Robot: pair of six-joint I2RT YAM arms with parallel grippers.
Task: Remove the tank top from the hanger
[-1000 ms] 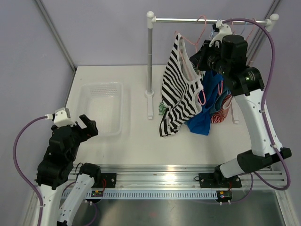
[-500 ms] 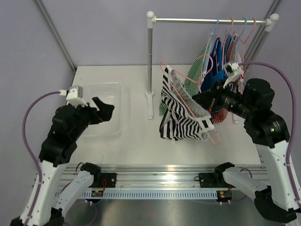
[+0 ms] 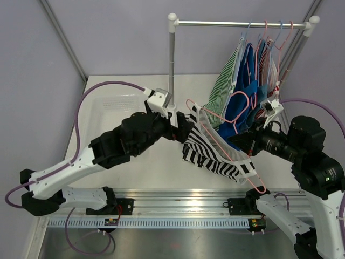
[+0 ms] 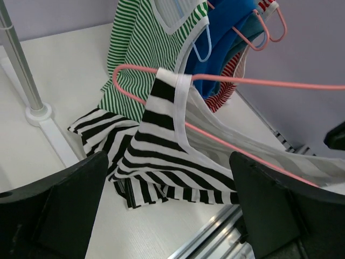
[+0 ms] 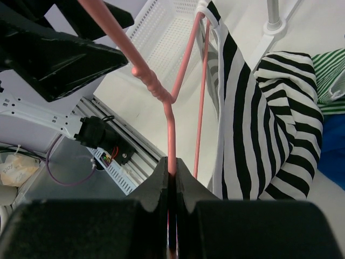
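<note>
The tank top's strap is looped over the wire short of the hanger's end, so I need to use my left gripper to pinch the strap [image 4: 171, 103] below the wire and pull it off.
A black-and-white striped tank top [image 3: 215, 157] hangs on a pink wire hanger [image 3: 215, 116], held tilted over the table in front of the rack. Its hem rests crumpled on the tabletop [image 4: 135, 178]. My right gripper [image 3: 241, 141] is shut on the hanger's shoulder [image 5: 171, 145], just beyond the neck. The striped cloth [image 5: 253, 124] drapes to the left of it. My left gripper [image 3: 183, 127] stands wide open at the hanger's left end, its fingers [image 4: 59, 210] either side of the tank top [image 4: 161, 140], apart from it. The pink wire [image 4: 259, 82] passes through a white-edged strap.
The rack's rail [image 3: 237, 24] carries green-striped [image 3: 223, 89], blue [image 3: 245, 89] and red-striped tops on more hangers. Its post [image 3: 172, 65] stands just behind my left gripper. A white basket [image 3: 116, 105] sits at the left, partly under my left arm. A metal rail [image 3: 183, 202] runs along the near edge.
My right gripper took the pink hanger with the tank top off the rail and brought it down and forward. My left arm swung from the near left corner across to it, still open.
</note>
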